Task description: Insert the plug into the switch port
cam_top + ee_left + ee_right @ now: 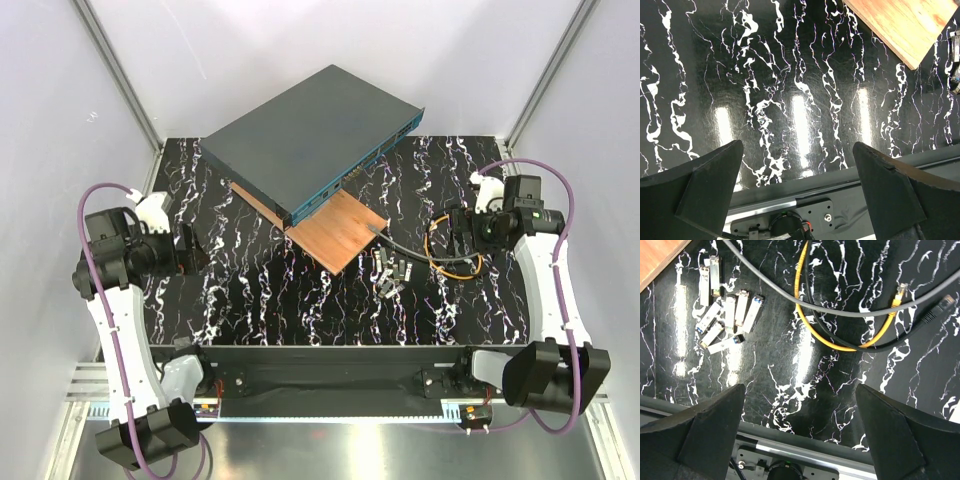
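Next, my right gripper moves to the grey cable [399, 246] [746, 261] and closes behind its plug, next to the corner of the wooden board.
The plug [901, 290], a small grey tip on a grey cable, lies at the right corner of the wooden board in the top view, to the left of my right gripper [800, 390]. That gripper is open, empty, and hovers near the table's front edge. In the top view the orange cable's loop [446, 268] lies beside the right gripper [458, 226]. The switch [300, 135] sits at the back, its teal front face with the row of switch ports [350, 176] facing right-front. My left gripper [797, 145] [190, 250] is open and empty over bare table at the left.
A wooden board [338, 232] lies under the switch's front. Several grey metal modules [725, 315] [390, 275] lie near it. A black cable with a dark connector [939, 308] and the grey cable [770, 277] cross the orange loop. White walls enclose the table.
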You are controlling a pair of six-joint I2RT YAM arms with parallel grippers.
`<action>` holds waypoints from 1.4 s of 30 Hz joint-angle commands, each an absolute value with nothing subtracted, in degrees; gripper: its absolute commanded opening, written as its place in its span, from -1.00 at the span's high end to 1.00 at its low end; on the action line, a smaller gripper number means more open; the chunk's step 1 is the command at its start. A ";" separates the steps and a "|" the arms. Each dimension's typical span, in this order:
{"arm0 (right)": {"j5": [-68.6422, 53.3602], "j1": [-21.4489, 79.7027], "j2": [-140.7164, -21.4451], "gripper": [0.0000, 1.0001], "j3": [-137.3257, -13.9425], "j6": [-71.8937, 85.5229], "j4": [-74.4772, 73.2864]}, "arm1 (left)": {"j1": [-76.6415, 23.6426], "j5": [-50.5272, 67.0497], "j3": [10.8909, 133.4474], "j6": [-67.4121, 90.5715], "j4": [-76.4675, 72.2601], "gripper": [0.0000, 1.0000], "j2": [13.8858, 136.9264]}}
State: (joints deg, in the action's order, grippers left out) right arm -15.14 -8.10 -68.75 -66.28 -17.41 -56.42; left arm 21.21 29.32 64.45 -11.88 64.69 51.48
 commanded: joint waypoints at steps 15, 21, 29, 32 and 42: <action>-12.92 8.69 -84.87 -0.84 -70.40 -22.06 -43.70 | 21.36 54.57 73.74 -3.78 47.73 -0.98 45.35; -11.69 11.77 -94.56 -0.37 -72.42 -22.50 -39.30 | 21.36 59.15 74.18 -5.27 43.07 -0.98 44.04; -10.72 13.62 -104.66 -0.22 -75.23 -22.24 -36.39 | 21.36 57.66 76.99 -8.26 46.67 -0.98 47.02; -11.07 13.89 -107.13 -0.15 -76.29 -22.41 -35.95 | 21.36 57.66 77.87 -10.10 47.99 -0.97 47.46; -10.11 14.41 -112.67 0.23 -77.87 -23.64 -34.72 | 21.36 57.04 81.48 -15.30 54.14 -0.98 48.25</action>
State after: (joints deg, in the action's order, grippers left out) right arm -10.74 13.85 -111.77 -75.85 -22.81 -35.90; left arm 21.21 55.75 80.18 -12.95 53.63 48.84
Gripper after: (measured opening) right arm 0.406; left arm 0.987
